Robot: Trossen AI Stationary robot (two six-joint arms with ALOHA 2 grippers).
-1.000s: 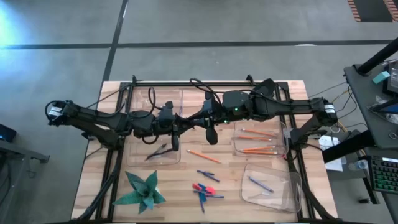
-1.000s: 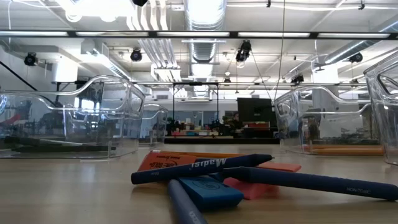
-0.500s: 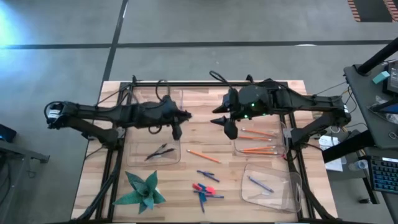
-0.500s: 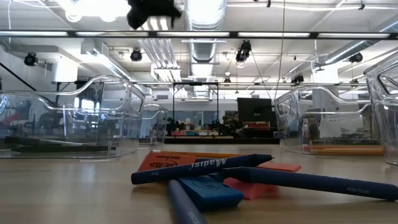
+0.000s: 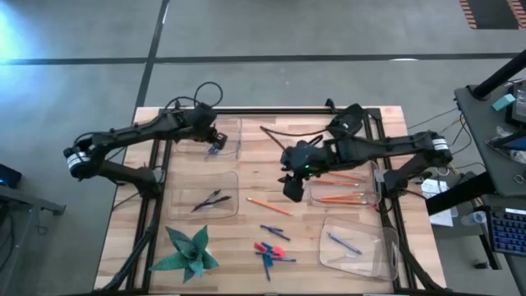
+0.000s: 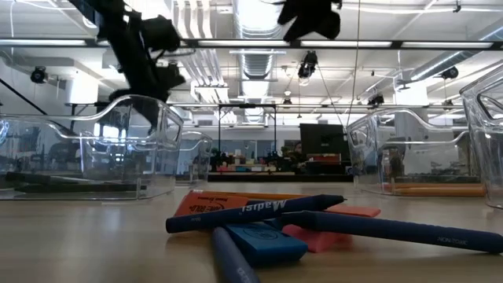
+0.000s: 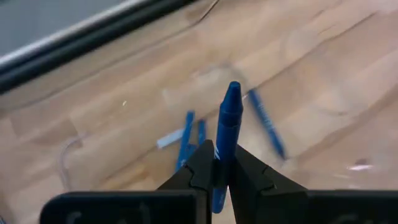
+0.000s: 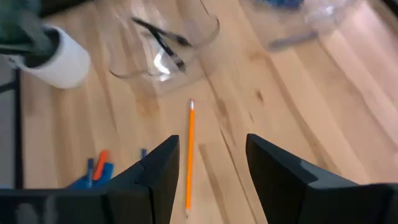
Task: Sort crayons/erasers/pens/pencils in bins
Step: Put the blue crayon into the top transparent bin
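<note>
The robot's right gripper will next go down to the middle of the loose orange pencil point(image 5: 269, 207) point(image 8: 189, 157) on the table and close there.
My left gripper point(image 5: 216, 146) point(image 7: 219, 152) is shut on a blue crayon point(image 7: 227, 118) above the far left bin point(image 5: 191, 130). Several blue crayons point(image 7: 186, 134) lie in that bin. My right gripper point(image 5: 289, 191) point(image 8: 208, 149) is open and empty above a loose orange pencil point(image 5: 267, 205) point(image 8: 189, 155) that lies flat on the table. More orange pencils point(image 5: 339, 197) lie in the far right bin point(image 5: 314, 194). A pink-red eraser point(image 6: 318, 237) and a blue eraser point(image 6: 263, 242) lie under blue pens point(image 6: 255, 212) near the front edge. My left gripper pinches the blue crayon's rear part point(image 7: 222, 142) between its two fingers. The crayon runs along the fingers, and its pointed end point(image 7: 233, 90) sticks out past the fingertips. The crayon is lifted clear, above the far left bin's floor.
The near left bin point(image 5: 205, 199) holds black pens. The near right bin point(image 5: 362, 255) holds a blue pen. A green plant point(image 5: 187, 253) stands at the near left corner. A dark frame point(image 5: 246, 109) runs along the table's far edge.
My left gripper has gone from the table's middle toward the far left, to above the far left bin. My right gripper has drawn away from the left one and come a little toward the near edge, over the loose pencil.
</note>
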